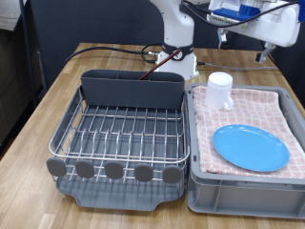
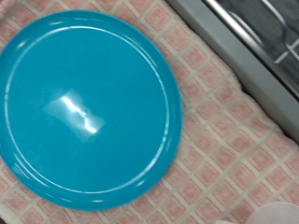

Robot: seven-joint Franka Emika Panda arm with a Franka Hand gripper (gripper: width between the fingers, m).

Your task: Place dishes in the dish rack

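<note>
The light-blue plate's rack-side edge (image 1: pixel 219 135) (image 2: pixel 177 119) is next for my gripper, which should move to the part of that edge toward the white mug and close on it there.
The round light-blue plate (image 1: pixel 250 148) lies flat on the pink checkered cloth in the grey bin and fills most of the wrist view (image 2: pixel 86 105). The small white mug (image 1: pixel 220 89) stands upright at the bin's far corner; its rim shows in the wrist view (image 2: pixel 280 215). The dish rack (image 1: pixel 122 134), silver wire on a dark grey tray, stands at the exterior view's left with its caddy (image 1: pixel 132 88) at the back. A thin reddish-brown piece (image 1: pixel 152 62) shows behind the caddy; I cannot tell whether it is the spoon. My gripper (image 1: pixel 263 55) hangs high above the bin, holding nothing I can see.
The grey bin (image 1: pixel 243 186) with pink checkered cloth (image 2: pixel 234 131) sits right beside the rack on a wooden table (image 1: pixel 38 114). The robot's base (image 1: pixel 176 57) and cables stand behind the rack. A corner of the rack's wire shows in the wrist view (image 2: pixel 266 33).
</note>
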